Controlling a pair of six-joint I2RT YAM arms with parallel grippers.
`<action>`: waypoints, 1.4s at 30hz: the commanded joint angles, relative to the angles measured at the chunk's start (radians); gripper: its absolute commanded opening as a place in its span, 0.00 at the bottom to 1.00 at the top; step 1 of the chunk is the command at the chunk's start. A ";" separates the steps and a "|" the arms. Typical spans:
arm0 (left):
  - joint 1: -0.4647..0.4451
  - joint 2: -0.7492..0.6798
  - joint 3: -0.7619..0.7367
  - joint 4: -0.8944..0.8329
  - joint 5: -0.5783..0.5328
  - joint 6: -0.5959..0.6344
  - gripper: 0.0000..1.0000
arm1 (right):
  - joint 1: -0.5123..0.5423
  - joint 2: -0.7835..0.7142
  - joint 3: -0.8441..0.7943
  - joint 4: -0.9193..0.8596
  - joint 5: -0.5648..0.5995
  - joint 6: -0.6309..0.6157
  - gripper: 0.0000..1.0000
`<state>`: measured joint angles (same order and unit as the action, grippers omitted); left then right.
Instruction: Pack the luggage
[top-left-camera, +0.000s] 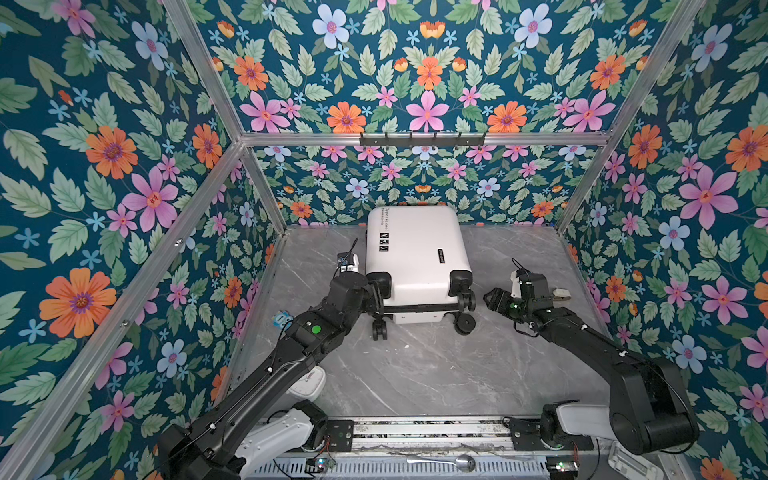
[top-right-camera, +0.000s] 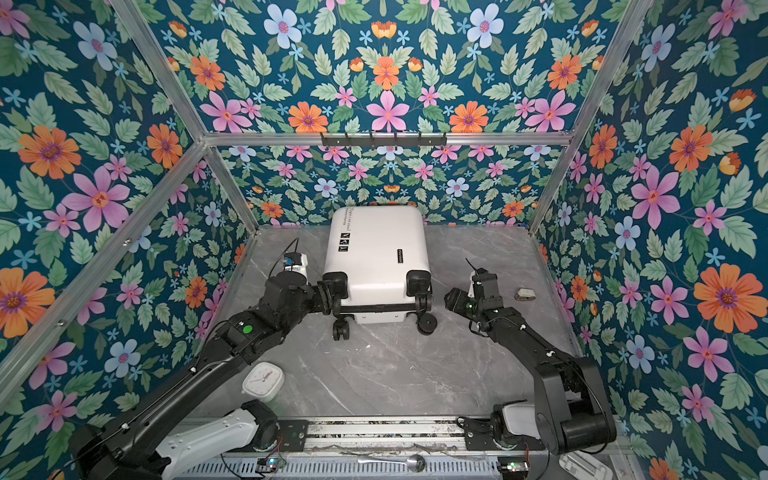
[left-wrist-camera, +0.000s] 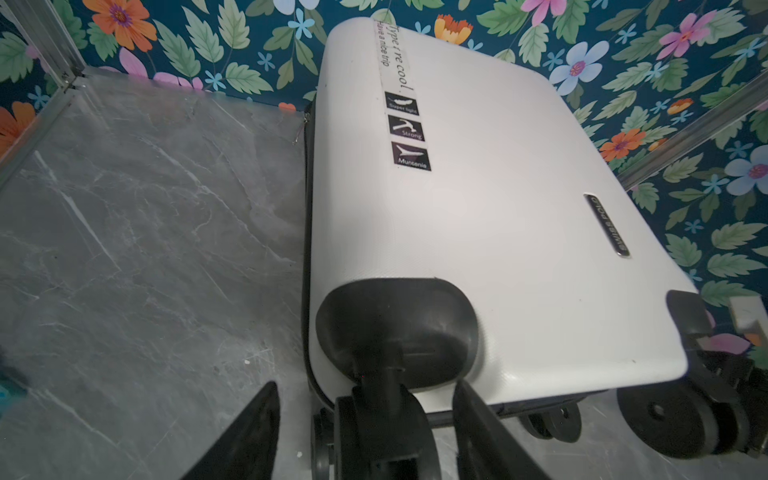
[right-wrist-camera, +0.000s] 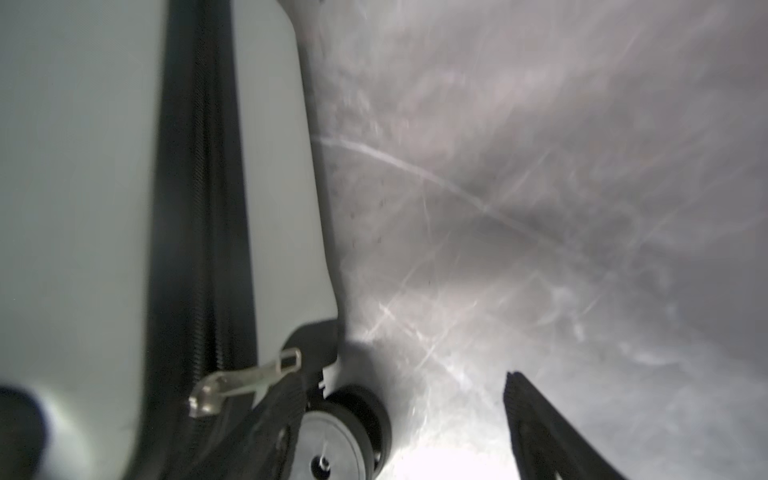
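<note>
The wheel at my left gripper is away from the zipper pull, so that gripper should back off, take the wheel (top-left-camera: 467, 301) beside the zipper pull and turn the luggage.
The luggage (top-left-camera: 415, 249) (top-right-camera: 378, 249) is a white hard-shell suitcase. It lies closed on the grey table against the back wall, with its black wheels toward the front. My left gripper (top-left-camera: 376, 291) (top-right-camera: 332, 291) is at its front-left wheel. In the left wrist view the left gripper (left-wrist-camera: 365, 386) is open, and the black wheel strut (left-wrist-camera: 386, 415) stands between its fingers with gaps on both sides. My right gripper (top-left-camera: 488, 297) (top-right-camera: 449, 296) hovers just right of the front-right corner. It is open (right-wrist-camera: 399, 378), with one finger beside the metal zipper pull (right-wrist-camera: 249, 380) and a wheel (right-wrist-camera: 332, 444).
A white clock (top-right-camera: 263, 380) lies at the front left, beside the left arm. A small beige object (top-right-camera: 524, 295) sits near the right wall behind the right gripper. A spoon (top-right-camera: 390, 460) rests on the front rail. A black hook rack (top-left-camera: 422, 139) hangs on the back wall.
</note>
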<state>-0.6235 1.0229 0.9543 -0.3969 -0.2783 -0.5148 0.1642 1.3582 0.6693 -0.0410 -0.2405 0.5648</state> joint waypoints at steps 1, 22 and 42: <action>0.089 0.036 0.016 0.064 0.080 0.051 0.68 | 0.000 0.061 0.002 0.020 -0.089 0.074 0.70; 0.429 0.381 -0.086 0.728 0.683 -0.143 0.64 | 0.356 0.026 -0.114 0.087 0.124 0.378 0.49; -0.002 0.057 -0.055 0.267 0.275 -0.057 0.64 | 0.446 -0.353 -0.163 -0.238 0.303 0.322 0.89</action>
<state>-0.5442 1.1099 0.9195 -0.0288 0.1226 -0.5407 0.6373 1.0618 0.5167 -0.1448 0.0162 0.9318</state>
